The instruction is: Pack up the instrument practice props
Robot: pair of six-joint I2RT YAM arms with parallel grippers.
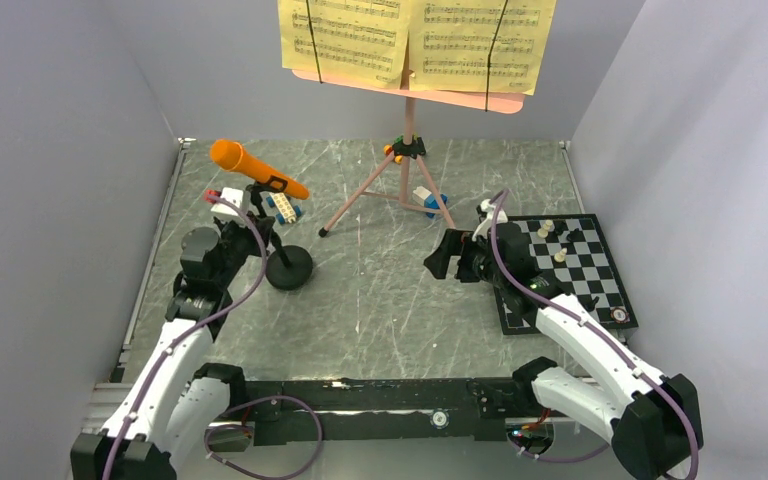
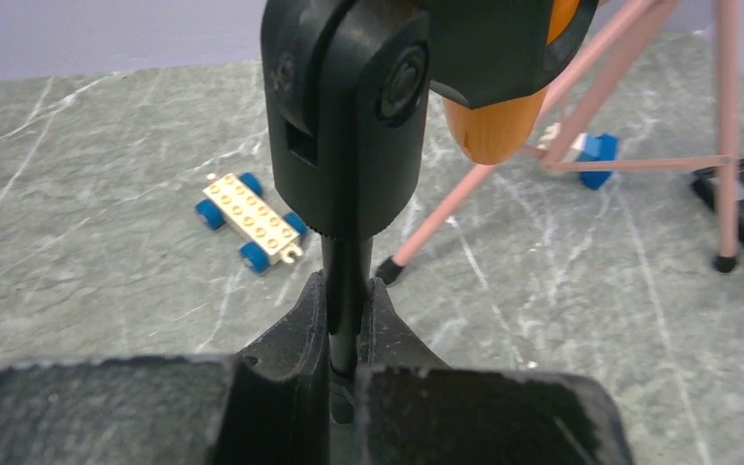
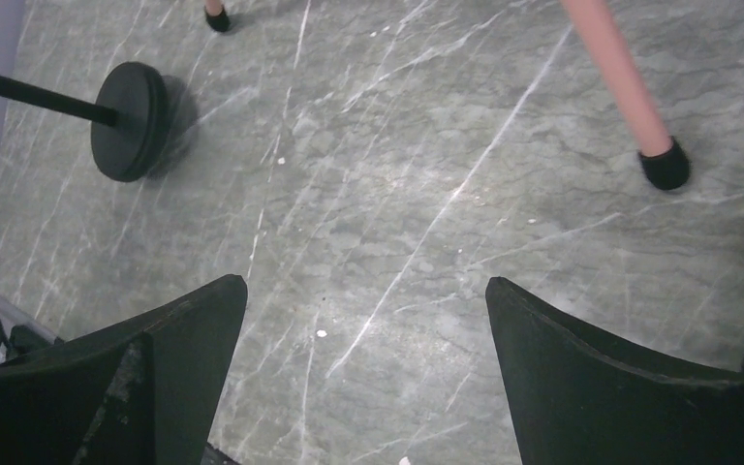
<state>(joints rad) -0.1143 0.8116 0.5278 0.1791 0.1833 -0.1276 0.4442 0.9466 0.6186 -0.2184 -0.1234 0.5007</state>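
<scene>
I need to release the mic stand with my left gripper on bare table point(image 1: 341, 297) in front of the pink tripod foot beside it.
The pink music stand point(image 1: 409, 115) stands at the back centre on tripod legs, with yellow sheet-music pages point(image 1: 415, 40) on its desk. The orange microphone point(image 1: 253, 167) sits tilted in the clip of the black mic stand point(image 1: 289, 268), whose round base hangs just above the table. My left gripper point(image 2: 347, 295) is shut on the mic stand's thin pole point(image 2: 346, 291), just under the clip point(image 2: 349, 116); the microphone's end point(image 2: 494, 126) shows above. My right gripper point(image 3: 366, 291) is open and empty over bare table, between the mic stand base point(image 3: 128, 121) and a pink tripod foot point(image 3: 664, 165).
A blue-and-white wheeled toy block point(image 1: 285, 207) lies behind the mic stand, also in the left wrist view point(image 2: 250, 221). Another blue block point(image 1: 428, 200) lies under the tripod. The chessboard point(image 1: 565, 270) with pieces lies at the right, under my right arm. Grey walls enclose the table.
</scene>
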